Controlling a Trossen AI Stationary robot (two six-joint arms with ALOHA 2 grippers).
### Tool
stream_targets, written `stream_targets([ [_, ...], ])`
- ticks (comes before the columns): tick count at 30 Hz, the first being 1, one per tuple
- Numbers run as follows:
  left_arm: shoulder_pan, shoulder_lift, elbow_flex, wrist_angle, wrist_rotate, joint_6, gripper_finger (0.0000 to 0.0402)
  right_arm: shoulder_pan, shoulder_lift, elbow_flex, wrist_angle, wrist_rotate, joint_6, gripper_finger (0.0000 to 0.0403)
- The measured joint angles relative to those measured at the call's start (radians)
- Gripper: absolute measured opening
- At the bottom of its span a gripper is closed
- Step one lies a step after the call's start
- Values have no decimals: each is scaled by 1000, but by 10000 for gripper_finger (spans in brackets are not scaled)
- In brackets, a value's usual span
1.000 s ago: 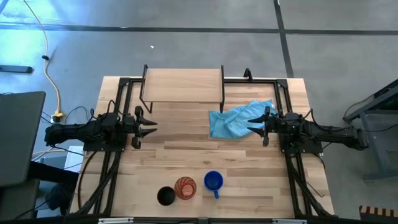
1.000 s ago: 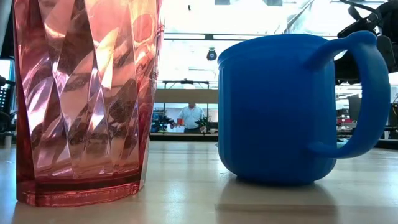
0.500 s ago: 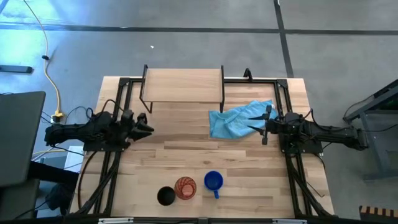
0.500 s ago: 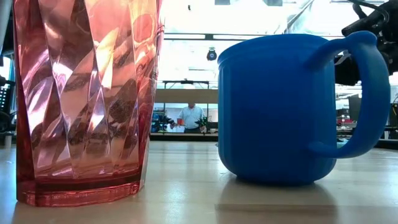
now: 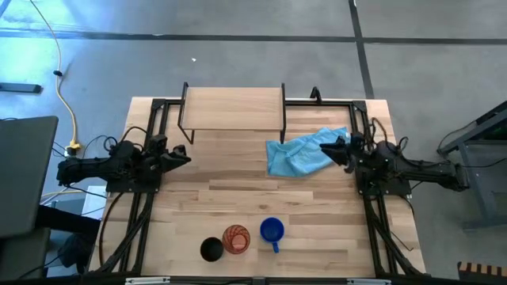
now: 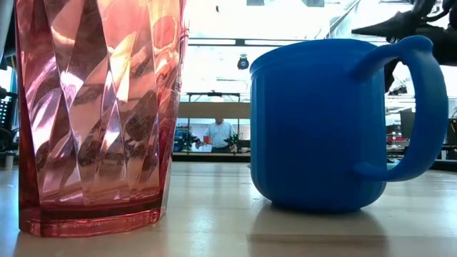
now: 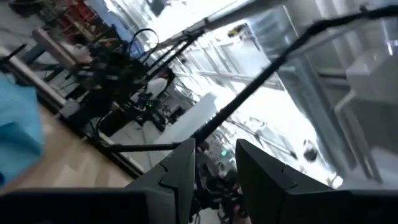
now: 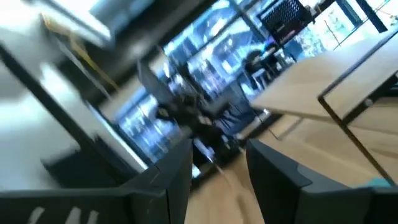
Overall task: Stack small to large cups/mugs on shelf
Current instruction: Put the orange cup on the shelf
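Note:
Next, I move my left gripper to the orange-red faceted tumbler and close it on the tumbler's rim [image 5: 231, 227], on the side toward the shelf.
Three cups stand upright on their bases at the table's near edge: a black cup [image 5: 211, 249], an orange-red faceted tumbler [image 5: 236, 238] [image 6: 100, 114] and a blue mug [image 5: 272, 231] [image 6: 321, 125] with its handle toward the near right. The light-wood shelf [image 5: 232, 107] stands on black legs at the far edge, bare. My left gripper [image 5: 184, 156] [image 7: 216, 171] is open and empty near the table's left side. My right gripper [image 5: 331, 146] [image 8: 217, 168] [image 6: 389, 27] is open and empty, raised above the right end of the light-blue cloth [image 5: 301, 152].
The crumpled light-blue cloth lies on the table to the right of the shelf. Black arm frames run along both table sides. Bare tabletop [image 5: 238, 186] lies between the shelf and the cups. A person shows far off in the room behind the table [image 6: 218, 134].
Both grippers have rolled about their own axes and tipped upward from level. My left gripper has drawn back a little toward the table's left edge. My right gripper has risen and shifted slightly toward the far edge. The cups and the cloth have stayed still.

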Motion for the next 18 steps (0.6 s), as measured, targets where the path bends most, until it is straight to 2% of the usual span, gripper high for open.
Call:
stream_targets([
  [4,0,0,0,-38,-58,-91,106,0,-2,0,57,27,169,144],
  [8,0,0,0,-1,-23,-110,106,0,-2,0,66,26,260,144],
  [13,0,2,0,51,-37,-121,106,0,-1,0,62,26,258,144],
  [18,-44,84,11,216,-36,-117,106,0,-1,0,-7,29,193,144],
])
